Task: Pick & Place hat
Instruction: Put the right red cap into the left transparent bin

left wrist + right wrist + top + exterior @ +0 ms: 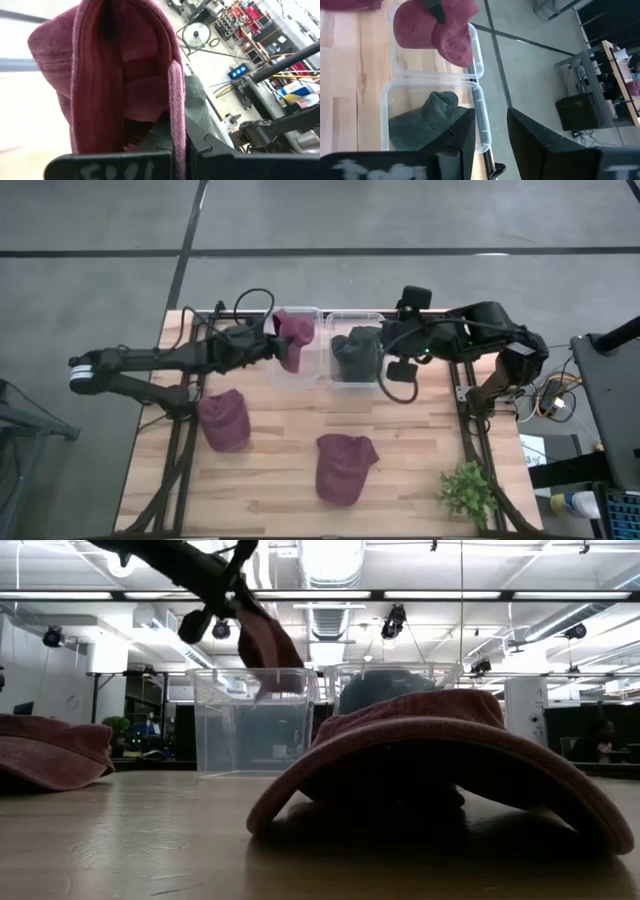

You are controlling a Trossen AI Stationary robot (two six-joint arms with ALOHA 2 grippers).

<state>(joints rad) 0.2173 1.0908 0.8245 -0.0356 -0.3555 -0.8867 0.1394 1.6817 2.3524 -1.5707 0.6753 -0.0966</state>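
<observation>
Next, my left gripper lets go of the maroon hat in the empty clear bin (304,354), which sits beside the bin of the dark grey-green hat.
A maroon hat (293,335) hangs from my left gripper (272,347) above the left clear bin (297,370). In the low view it dangles (270,645) over that bin's rim (255,675). My right gripper (490,135) is open above the right clear bin (432,87), where a dark grey-green hat (427,122) lies on the bin floor. Two more maroon hats rest on the table, one at the left (225,420) and one near the middle (345,467). My left gripper (180,145) pinches the maroon hat by a folded edge of cloth (176,100) between its two fingers. It comes in roughly level from the table's left. The hat is lifted clear, and its crown (100,75) hangs slack beyond the fingers over the left bin.
The two bins stand side by side at the table's far edge. A small green plant (468,490) sits at the near right corner. Bare wood shows between the two lying hats and along the near edge (280,510).
</observation>
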